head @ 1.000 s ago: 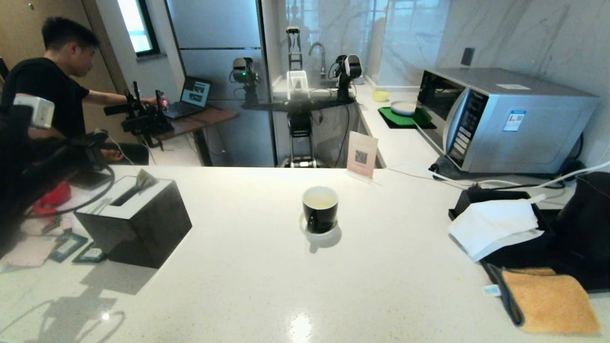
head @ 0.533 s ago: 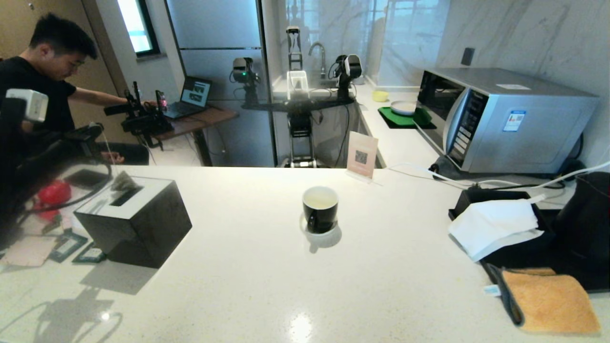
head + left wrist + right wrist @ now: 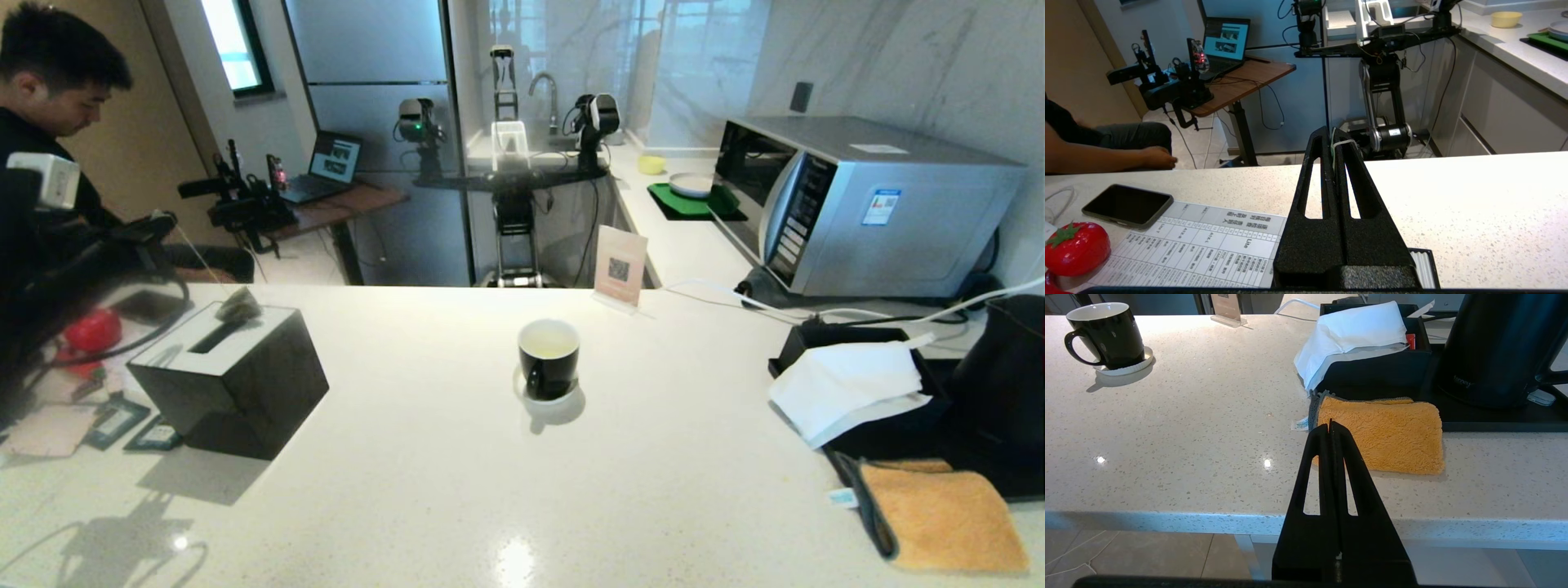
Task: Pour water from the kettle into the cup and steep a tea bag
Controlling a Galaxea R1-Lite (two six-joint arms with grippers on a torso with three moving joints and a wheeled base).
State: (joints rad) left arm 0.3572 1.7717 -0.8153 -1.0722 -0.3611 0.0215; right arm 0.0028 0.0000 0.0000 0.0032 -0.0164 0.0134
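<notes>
The robot's left gripper will put the tea bag down on top of the black tissue box [image 3: 225, 320], over the far end of the box's slot.
The black cup [image 3: 549, 359] stands on its white saucer [image 3: 558, 402] mid-counter, with pale yellowish water [image 3: 549, 346] inside. At the far right, on a black tray, is the black kettle [image 3: 1008, 376]. My left gripper [image 3: 163, 222] hovers at the left, shut on the tea bag's grey-green tag [image 3: 1333, 143] and string. The tea bag [image 3: 237, 304] dangles just over the black tissue box [image 3: 233, 376]. My right gripper [image 3: 1331, 424] is shut and empty, low by the counter's front edge near the orange cloth [image 3: 1380, 437]. The cup [image 3: 1106, 332] and kettle [image 3: 1494, 347] also show in that view.
A tray with white tissue [image 3: 849, 384] sits beside the kettle. A microwave [image 3: 865, 204] and a sign card [image 3: 619, 265] stand at the back. A phone [image 3: 1126, 204], printed sheet [image 3: 1208, 249], red tomato toy [image 3: 1075, 249] and green sachets [image 3: 114, 420] lie left. A person [image 3: 49, 82] sits far left.
The tea bag has swung on its string above the tissue box, left and back right. The person has leaned back towards the left. My left gripper has risen slightly.
</notes>
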